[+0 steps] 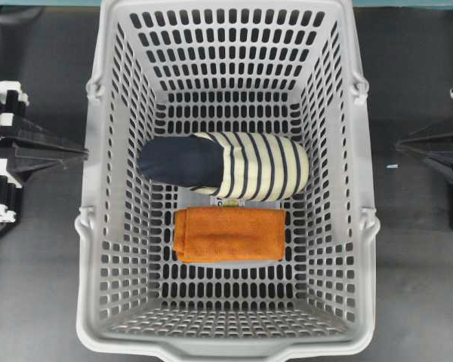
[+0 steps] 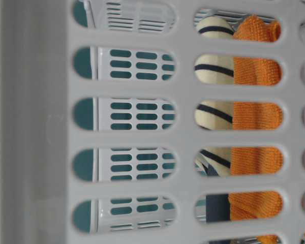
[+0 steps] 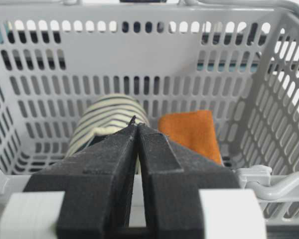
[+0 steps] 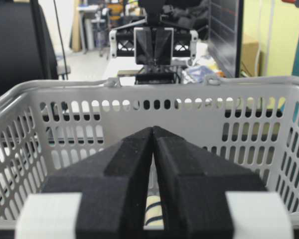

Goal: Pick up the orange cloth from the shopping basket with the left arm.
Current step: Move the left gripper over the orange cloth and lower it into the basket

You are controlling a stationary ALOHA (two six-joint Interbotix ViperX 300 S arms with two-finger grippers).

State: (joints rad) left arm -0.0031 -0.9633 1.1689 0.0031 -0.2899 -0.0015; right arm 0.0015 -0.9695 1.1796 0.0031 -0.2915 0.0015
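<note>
My left gripper will grip the middle (image 1: 226, 234) (image 3: 191, 133) of the folded orange cloth and squeeze its long sides together beside the striped bundle.
The orange cloth (image 1: 229, 234) lies folded flat on the floor of the light-grey shopping basket (image 1: 90, 226), just in front of a navy-and-cream striped bundle (image 1: 226, 166). My left gripper (image 1: 83, 153) is shut and empty, outside the basket's left wall and level with the bundle. In the left wrist view its closed tips (image 3: 136, 124) point over the rim, with the orange cloth (image 3: 192, 132) beyond and to the right. My right gripper (image 1: 399, 143) is shut and empty outside the right wall; its closed tips (image 4: 153, 129) face the basket (image 4: 154, 89).
The striped bundle (image 3: 107, 117) lies just beyond the cloth's far edge. The basket's high slotted walls (image 2: 35, 127) surround both; the cloth (image 2: 256, 114) shows through the slots. Dark tabletop lies on both sides of the basket. The opposite arm (image 4: 154, 42) shows beyond the far rim.
</note>
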